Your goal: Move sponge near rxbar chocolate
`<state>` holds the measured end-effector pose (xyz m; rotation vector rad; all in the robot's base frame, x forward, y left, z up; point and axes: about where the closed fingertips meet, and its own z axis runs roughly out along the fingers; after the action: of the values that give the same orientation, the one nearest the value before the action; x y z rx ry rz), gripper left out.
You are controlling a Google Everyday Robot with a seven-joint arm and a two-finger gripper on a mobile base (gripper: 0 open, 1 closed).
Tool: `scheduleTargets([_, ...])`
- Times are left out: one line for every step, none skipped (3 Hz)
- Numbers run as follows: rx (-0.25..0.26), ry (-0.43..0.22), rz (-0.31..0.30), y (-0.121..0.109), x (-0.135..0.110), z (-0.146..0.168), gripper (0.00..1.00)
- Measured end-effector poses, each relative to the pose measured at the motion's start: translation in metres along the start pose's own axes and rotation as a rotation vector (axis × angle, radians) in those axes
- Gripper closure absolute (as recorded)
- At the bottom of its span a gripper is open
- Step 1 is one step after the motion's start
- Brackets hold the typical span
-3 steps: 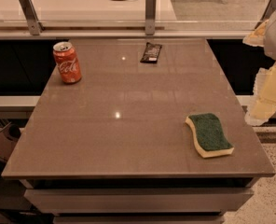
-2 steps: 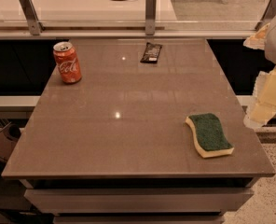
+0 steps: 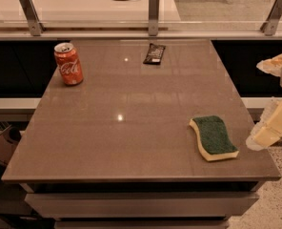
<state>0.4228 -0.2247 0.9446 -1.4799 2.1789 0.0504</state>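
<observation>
My gripper should close on the near end (image 3: 220, 149) of the sponge, the end that is toward the front edge of the table.
The sponge (image 3: 213, 137), dark green top over pale yellow foam, lies flat near the table's front right corner. The rxbar chocolate (image 3: 154, 53), a small dark wrapped bar, lies flat at the far middle of the table. My gripper (image 3: 258, 139), a cream-coloured piece, hangs off the table's right edge, just right of the sponge and apart from it. It holds nothing that I can see. The rest of the arm (image 3: 276, 64) runs out of the view on the right.
A red Coca-Cola can (image 3: 68, 63) stands upright at the far left of the grey table (image 3: 122, 142). A ledge with metal posts (image 3: 153, 8) runs behind the table's far edge. A dark object sits low on the floor at the left (image 3: 3, 144).
My gripper and arm have dropped lower in the view at the right edge, closer to the sponge's level. The sponge, bar and can have not moved.
</observation>
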Motion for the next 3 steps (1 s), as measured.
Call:
scheduleTargets([-0.004, -0.102, 0.085, 0.006, 0.02, 0.022, 0.0])
scheduleTargets([-0.009, -0.222, 0.17, 0.009, 0.038, 0.05, 0.0])
scheduleTargets([-0.001, -0.349, 0.245, 0.012, 0.049, 0.071, 0.0])
